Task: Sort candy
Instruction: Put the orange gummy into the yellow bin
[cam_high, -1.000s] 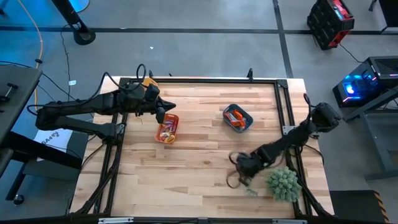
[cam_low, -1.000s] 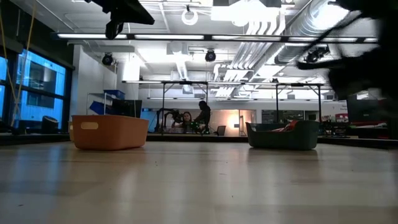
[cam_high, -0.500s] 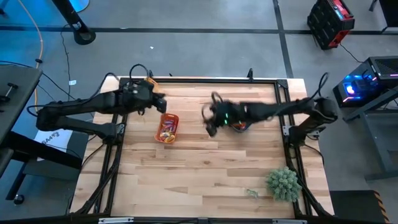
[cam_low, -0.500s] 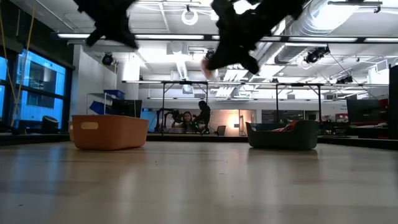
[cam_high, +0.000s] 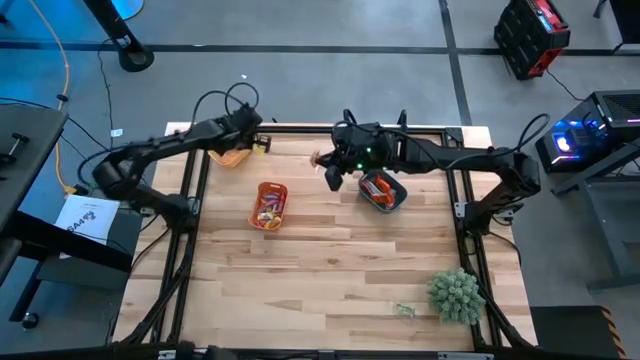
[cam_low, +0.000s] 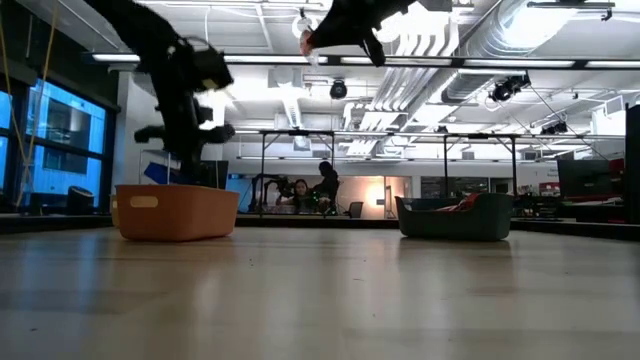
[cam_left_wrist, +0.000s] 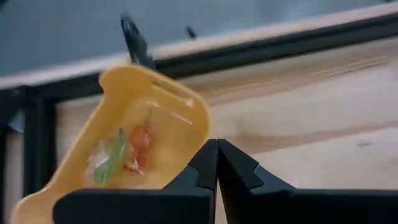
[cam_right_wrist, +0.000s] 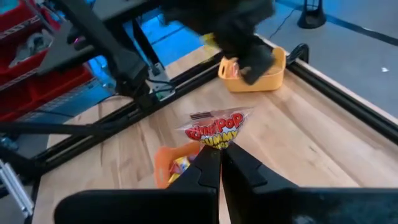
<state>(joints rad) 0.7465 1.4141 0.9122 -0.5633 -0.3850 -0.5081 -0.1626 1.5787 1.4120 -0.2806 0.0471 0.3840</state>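
A spot for the candy is between the orange and teal trays (cam_high: 343, 214). Next, my right gripper drops the candy there, into the yellow tray brought to that spot.
My right gripper (cam_right_wrist: 219, 152) hangs high over the table between the orange tray (cam_high: 270, 204) and the teal tray (cam_high: 383, 191), shut on a pink-and-white wrapped candy (cam_right_wrist: 216, 130). My left gripper (cam_left_wrist: 216, 148) is shut with nothing in it and hovers by the yellow tray (cam_left_wrist: 149, 121) at the table's far left corner. That tray holds a green and an orange candy (cam_left_wrist: 124, 149). More candy lies in the orange tray and the teal tray. One small green candy (cam_high: 403, 310) lies on the wood near the plant ball. My right gripper pinches the candy's wrapper by its narrow end (cam_right_wrist: 219, 144) between the two fingertips. The printed body sticks out beyond the fingers. In the low view the candy (cam_low: 305, 40) is lifted clear, far above the table.
A spiky green plant ball (cam_high: 456, 296) sits at the table's near right corner. A black frame rail (cam_high: 320, 128) runs along the far edge, beside the yellow tray. Bare wood (cam_high: 320, 270) stretches across the near half of the table.
My right gripper has risen from the table beside the plant ball and swung toward the far edge and the left, past the teal tray, with the candy showing in its fingertips now. My left gripper has moved from over the orange tray toward the far left corner, to the yellow tray.
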